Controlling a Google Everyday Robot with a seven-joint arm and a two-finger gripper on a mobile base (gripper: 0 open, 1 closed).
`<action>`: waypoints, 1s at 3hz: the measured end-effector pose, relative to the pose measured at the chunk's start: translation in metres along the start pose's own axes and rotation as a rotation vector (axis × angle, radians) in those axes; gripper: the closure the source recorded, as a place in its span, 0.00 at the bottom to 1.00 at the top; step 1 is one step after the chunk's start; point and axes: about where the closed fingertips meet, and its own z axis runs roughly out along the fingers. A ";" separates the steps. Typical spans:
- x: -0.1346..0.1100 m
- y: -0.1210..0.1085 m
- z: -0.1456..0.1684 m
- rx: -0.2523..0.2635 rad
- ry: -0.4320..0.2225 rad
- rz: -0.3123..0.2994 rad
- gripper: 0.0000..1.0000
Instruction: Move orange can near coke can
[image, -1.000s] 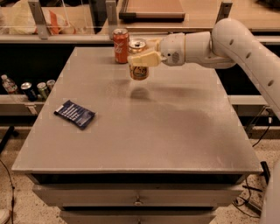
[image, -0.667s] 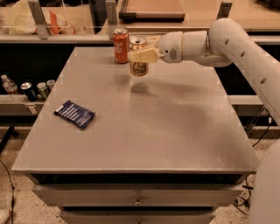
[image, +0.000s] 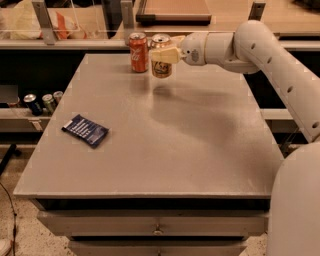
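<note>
The robot's gripper needs to release the orange can at the grey table's far edge (image: 156, 76), right up against the coke can.
The orange can (image: 161, 64), golden-tan with a dark marking and silver top, stands upright at the table's far edge. It is right beside the coke can (image: 138, 52), red with white script, on its right. My gripper (image: 166, 50) reaches in from the right and is shut on the orange can's upper part. One pale finger (image: 166, 55) crosses the can's front. The can's base is at or just above the tabletop.
A dark blue packet (image: 85, 130) lies on the left of the grey table (image: 165, 140). Several cans (image: 42, 102) sit on a low shelf to the left. A counter with a glass barrier (image: 75, 22) runs behind the table.
My gripper has carried the orange can a little toward the far edge and closer to the coke can.
</note>
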 end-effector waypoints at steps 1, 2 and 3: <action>0.002 -0.018 0.011 0.055 0.006 0.004 1.00; 0.010 -0.029 0.024 0.092 0.017 0.011 1.00; 0.017 -0.035 0.035 0.110 0.027 0.015 1.00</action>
